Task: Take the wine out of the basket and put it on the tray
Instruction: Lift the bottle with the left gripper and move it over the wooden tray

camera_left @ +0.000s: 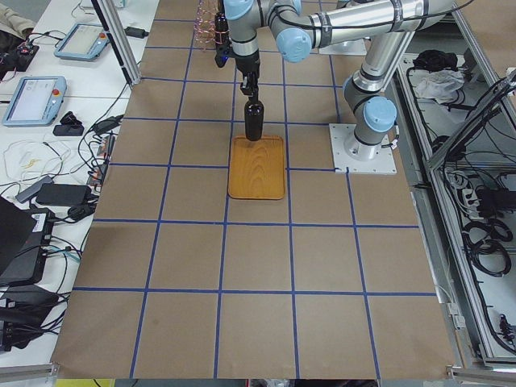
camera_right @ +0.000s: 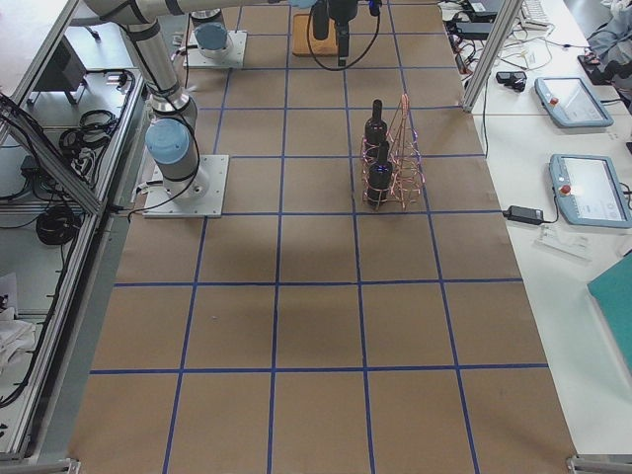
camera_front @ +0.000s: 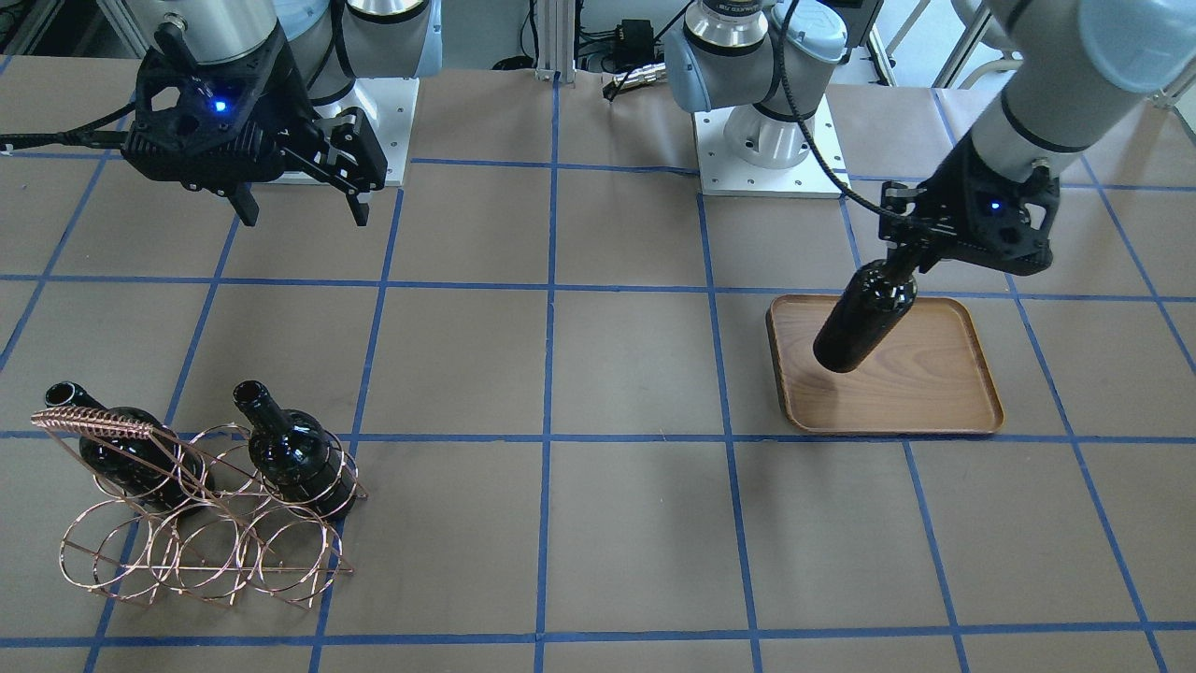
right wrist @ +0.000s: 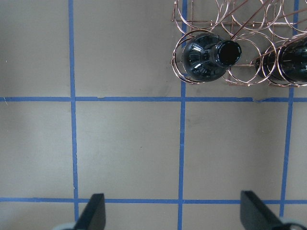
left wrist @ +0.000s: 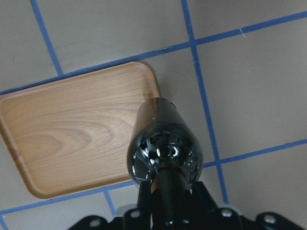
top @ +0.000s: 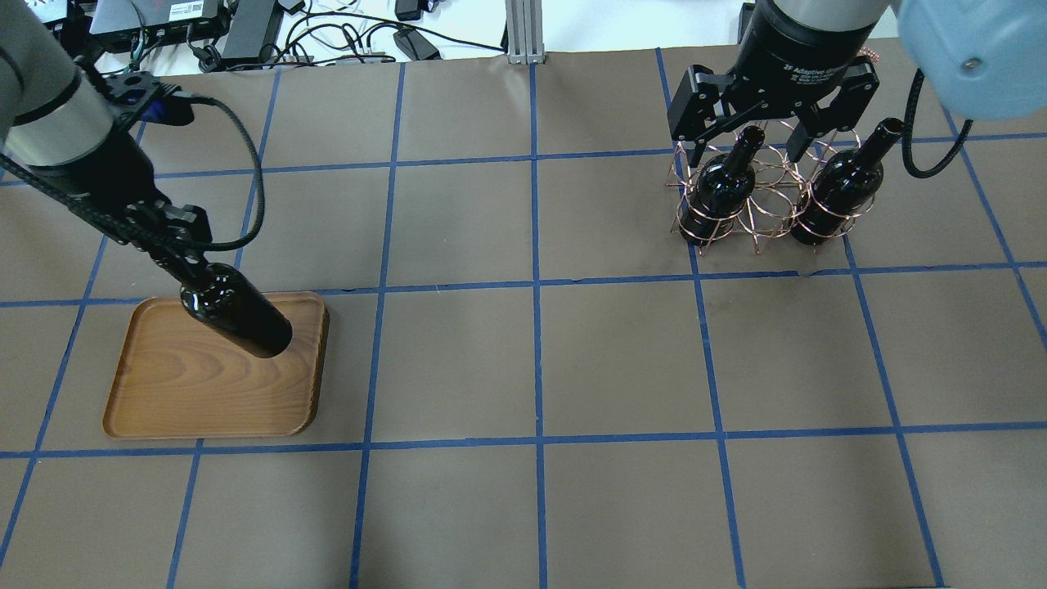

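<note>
Next, my left gripper sets the wine bottle, now held upright over the tray, down on the middle of the wooden tray (camera_front: pixel 882 361) (left wrist: pixel 88 129).
My left gripper (top: pixel 184 266) is shut on the neck of a near-black wine bottle (top: pixel 237 315). It holds the bottle upright, with its base over the right part of the wooden tray (top: pixel 188 384); whether the base touches the tray I cannot tell. The left wrist view shows the bottle (left wrist: pixel 163 143) above the tray's corner (left wrist: pixel 72 139). The copper wire basket (top: pixel 761 204) holds two more bottles, one (top: pixel 720 184) on the left and one (top: pixel 838 184) on the right. My right gripper (top: pixel 748 155) is open and empty, high above the basket (right wrist: pixel 249 19).
Blue tape lines form a grid on the brown table cover. The two arm bases (camera_front: pixel 771 140) stand at the robot's edge of the table. Cables (top: pixel 327 33) lie along the far edge. Side tables with tablets (camera_right: pixel 578 99) stand beyond it.
</note>
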{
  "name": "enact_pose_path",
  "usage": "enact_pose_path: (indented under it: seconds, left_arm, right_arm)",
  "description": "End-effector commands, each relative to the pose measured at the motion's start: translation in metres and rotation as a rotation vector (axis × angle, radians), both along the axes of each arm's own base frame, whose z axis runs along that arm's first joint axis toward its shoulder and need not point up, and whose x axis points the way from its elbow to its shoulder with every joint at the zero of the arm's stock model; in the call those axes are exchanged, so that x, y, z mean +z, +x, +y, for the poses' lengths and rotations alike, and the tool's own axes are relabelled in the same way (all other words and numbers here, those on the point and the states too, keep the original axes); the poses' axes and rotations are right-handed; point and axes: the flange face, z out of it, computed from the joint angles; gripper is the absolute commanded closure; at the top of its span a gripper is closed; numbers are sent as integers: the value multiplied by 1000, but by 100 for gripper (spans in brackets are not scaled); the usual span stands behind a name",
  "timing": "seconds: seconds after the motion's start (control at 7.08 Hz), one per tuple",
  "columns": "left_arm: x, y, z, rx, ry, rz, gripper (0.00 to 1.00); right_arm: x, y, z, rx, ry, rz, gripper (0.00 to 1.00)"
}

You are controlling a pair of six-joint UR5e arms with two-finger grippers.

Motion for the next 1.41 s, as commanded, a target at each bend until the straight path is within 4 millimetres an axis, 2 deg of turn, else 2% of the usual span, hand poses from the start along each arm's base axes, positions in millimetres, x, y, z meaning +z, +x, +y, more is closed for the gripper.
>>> enact_pose_path:
  seconds: [0.0, 0.42, 0.99, 1.13, 1.27]
  left_arm:
    - [-13, 50, 1, -21, 24, 24, 100]
    - [-33, 69, -7, -19, 68, -1, 100]
    - [-51, 74, -18, -14, 88, 7, 100]
    - [-52, 74, -19, -15, 89, 8, 86]
    - [-52, 74, -18, -8, 91, 6, 45]
  right_arm:
    - [0, 0, 0, 0, 0, -1, 0]
    - [1, 0, 1, 0, -2, -3, 0]
    - [1, 0, 1, 0, -2, 0, 0]
    - [1, 0, 1, 0, -2, -1, 0]
    - [1, 0, 1, 0, -2, 1, 0]
